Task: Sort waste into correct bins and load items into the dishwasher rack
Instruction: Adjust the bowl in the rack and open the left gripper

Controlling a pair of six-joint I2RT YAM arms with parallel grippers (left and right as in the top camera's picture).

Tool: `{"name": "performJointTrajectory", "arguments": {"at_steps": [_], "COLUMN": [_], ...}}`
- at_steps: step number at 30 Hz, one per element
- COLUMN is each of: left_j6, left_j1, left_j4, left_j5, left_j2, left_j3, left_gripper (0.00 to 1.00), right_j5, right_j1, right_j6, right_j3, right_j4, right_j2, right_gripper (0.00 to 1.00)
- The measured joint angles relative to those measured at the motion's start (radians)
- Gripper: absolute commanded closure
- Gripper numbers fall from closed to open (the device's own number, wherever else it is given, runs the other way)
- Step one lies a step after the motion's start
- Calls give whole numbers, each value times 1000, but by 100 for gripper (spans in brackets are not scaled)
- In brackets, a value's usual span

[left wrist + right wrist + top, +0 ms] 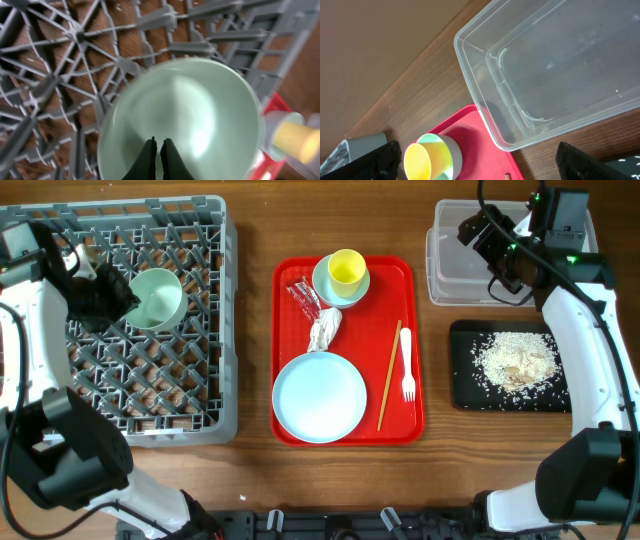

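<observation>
The mint-green bowl leans crooked across the rack's wires, so the robot's left gripper needs to open and take the bowl's rim [186,302] nearest the red tray to reseat it.
The mint-green bowl [157,298] leans tilted among the pegs of the grey dishwasher rack [205,380]. My left gripper [118,297] is beside its left rim; in the left wrist view the fingers [150,160] are shut, empty, over the bowl's inside [200,110]. My right gripper [497,242] hangs open and empty over the clear tub [455,275], seen close as the tub [560,65]. On the red tray [395,280] are the yellow cup [347,268] in the light blue bowl [325,280], red wrapper [303,294], napkin [324,330], plate [320,396], chopstick [389,375] and fork [407,366].
The black tray [465,385] at the right holds rice scraps [515,362]. Bare wooden table runs between the rack and the red tray and along the front edge. The right arm reaches over the black tray toward the tub.
</observation>
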Motion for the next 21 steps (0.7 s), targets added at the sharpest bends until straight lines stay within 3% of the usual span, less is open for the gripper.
{"name": "performJointTrajectory", "arguments": {"at_steps": [9,21], "left_j6": [-29,-29], "left_j1": [26,29], "left_j4": [34,58], "left_j5": [-111,-140], "left_j2": [32,97], "left_j3": [0,-3], "left_gripper": [96,96], "right_j5": [0,0], "right_j1": [0,0], "right_j6": [0,0], "right_j3": [0,0], "right_j4": [0,0], "right_j2": [0,0], "right_gripper": [0,0]}}
